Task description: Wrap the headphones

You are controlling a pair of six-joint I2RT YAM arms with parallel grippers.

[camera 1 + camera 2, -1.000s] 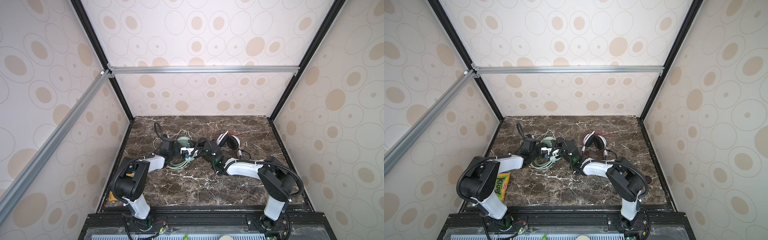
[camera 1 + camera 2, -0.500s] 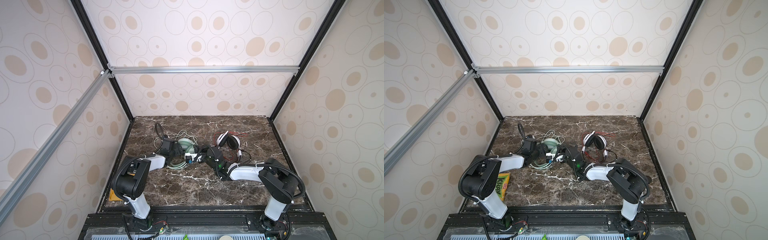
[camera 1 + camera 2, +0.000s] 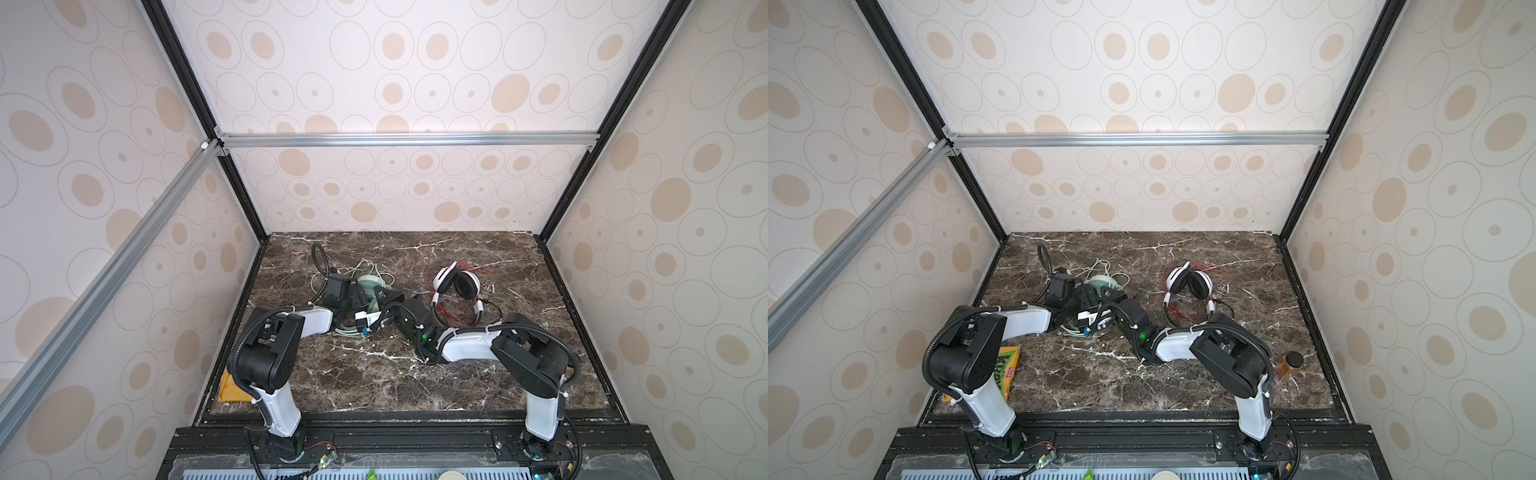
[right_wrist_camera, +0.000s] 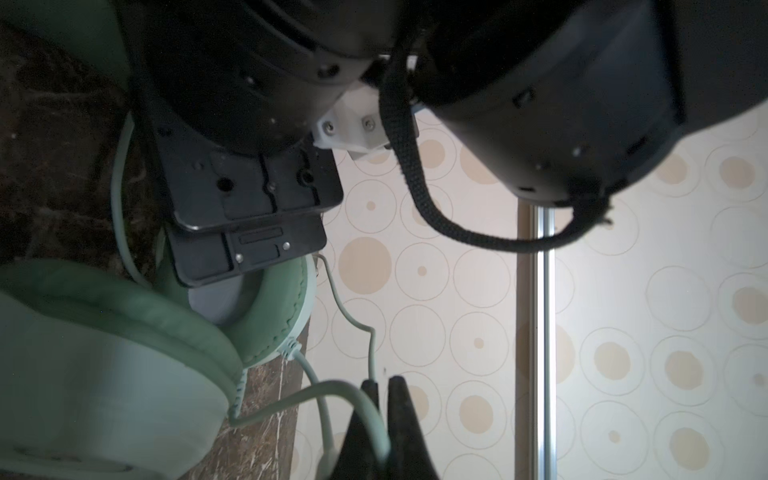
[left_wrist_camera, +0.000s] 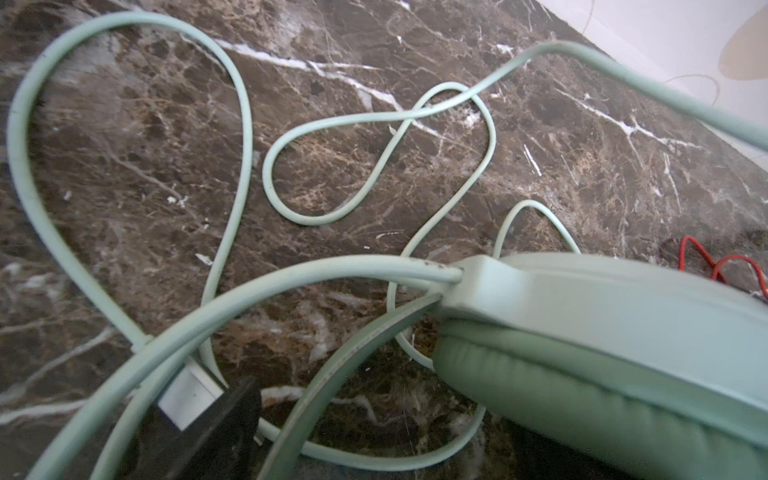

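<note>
The robot's right gripper needs to let go of the pale green cord, now held beside an ear cup, between the mint green headphones and the red cord (image 3: 410, 296).
The mint green headphones (image 3: 368, 283) lie left of centre on the marble table (image 3: 374, 374). Their pale green cord (image 5: 374, 166) runs in loose loops. My left gripper (image 3: 360, 300) stands open over them. One black finger (image 5: 220, 419) shows beside the headband (image 5: 332, 374) and ear cup (image 5: 602, 332); the other is hidden. My right gripper (image 4: 384, 386) reaches in from the right, shut on a stretch of the pale green cord (image 4: 353, 390) beside an ear cup (image 4: 124, 332). The white-and-black headphones (image 3: 455, 284) lie apart at the right on their red cord (image 3: 453, 320).
A yellow-green snack bag (image 3: 1005, 370) lies at the front left by the left arm's base. A small brown object with a black knob (image 3: 1292, 363) stands at the front right. Patterned walls close the table in on three sides.
My right arm has dropped lower and drawn back toward the front, its gripper still shut on the pale green cord. The left arm has barely moved.
</note>
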